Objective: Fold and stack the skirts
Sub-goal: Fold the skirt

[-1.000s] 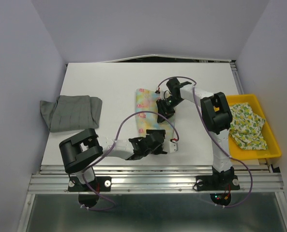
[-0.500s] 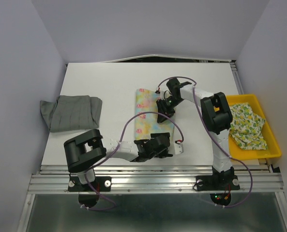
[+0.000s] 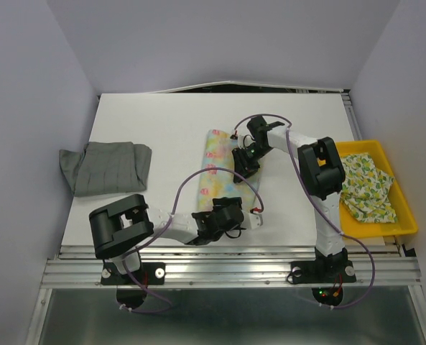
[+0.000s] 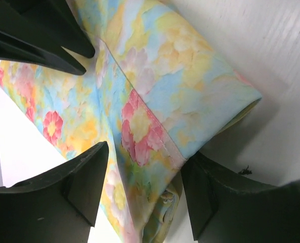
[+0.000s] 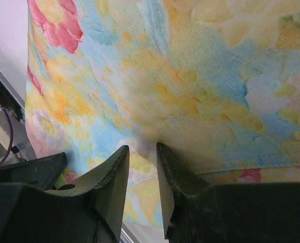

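The lower layer of the skirt is bunched between my left gripper's fingers, so my left gripper needs to open and pinch the layers together by the seam's end (image 4: 178, 160) before it folds.
The pastel yellow-blue skirt with pink flowers (image 3: 220, 162) lies as a long folded strip in the middle of the table. My left gripper (image 3: 230, 213) is at its near end; in the left wrist view (image 4: 147, 157) its jaws stand open on either side of the skirt's (image 4: 139, 101) hemmed corner. My right gripper (image 3: 246, 159) is on the skirt's right edge. In the right wrist view (image 5: 141, 147) it is nearly closed, and the cloth (image 5: 190, 91) puckers in between the tips. A plain grey skirt (image 3: 105, 167) lies folded at the table's left. A pale skirt with green-yellow print (image 3: 367, 185) sits in the tray.
The yellow plastic tray (image 3: 406, 215) stands at the table's right edge. The right arm (image 3: 319, 169) reaches across from the right, with cables looping over the near part of the table. Metal rails run along the front edge.
My left gripper has shifted along the skirt's near end and its jaws have narrowed. The skirt's far part now looks narrower. The right gripper has stayed put.
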